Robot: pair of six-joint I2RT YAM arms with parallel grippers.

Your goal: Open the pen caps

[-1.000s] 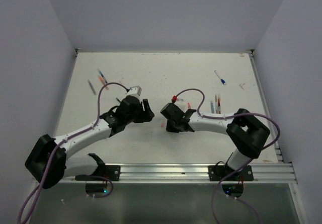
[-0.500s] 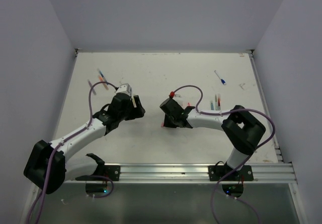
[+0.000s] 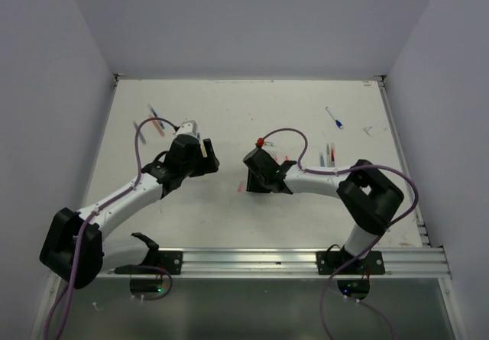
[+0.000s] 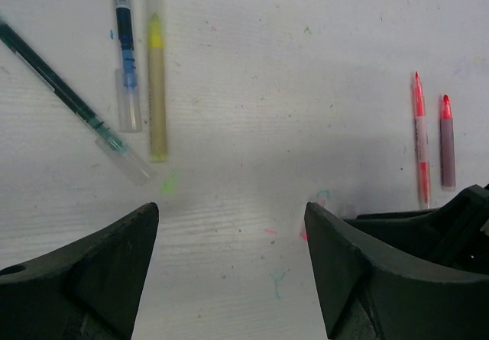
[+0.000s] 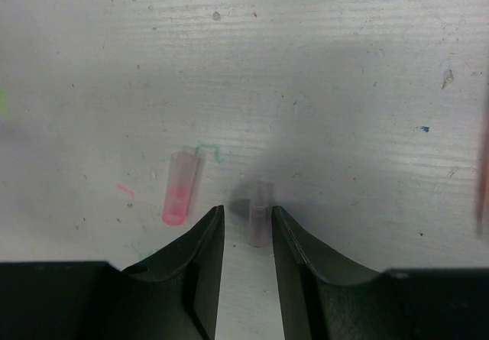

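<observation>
Next, I will move my left gripper over to the yellow pen's clear cap [image 3: 202, 147] [image 4: 155, 32], which is beside the blue pen, and close it there.
In the right wrist view my right gripper [image 5: 246, 215] hangs low over the white table with its jaws a narrow gap apart. A pale grey-pink pen cap [image 5: 260, 224] lies on the table between the fingertips, loose. A second, brighter pink cap [image 5: 181, 188] lies just to its left. In the left wrist view my left gripper [image 4: 231, 219] is wide open and empty. Two uncapped pink-red pens [image 4: 419, 143] lie at its right. A green pen [image 4: 69, 99], a blue pen [image 4: 127, 57] and a yellow pen [image 4: 157, 88] lie at its far left. From above, the left gripper [image 3: 206, 155] and the right gripper [image 3: 250, 178] face each other mid-table.
More pens lie at the table's far left [image 3: 155, 120] and beside the right arm [image 3: 330, 157]. A blue-tipped pen [image 3: 334, 117] lies at the far right. Purple cables [image 3: 290, 137] loop over both arms. Walls close in the table on three sides.
My left arm has pulled back to the left and farther away from the right gripper. The right gripper has shifted slightly left and stays low over the caps.
</observation>
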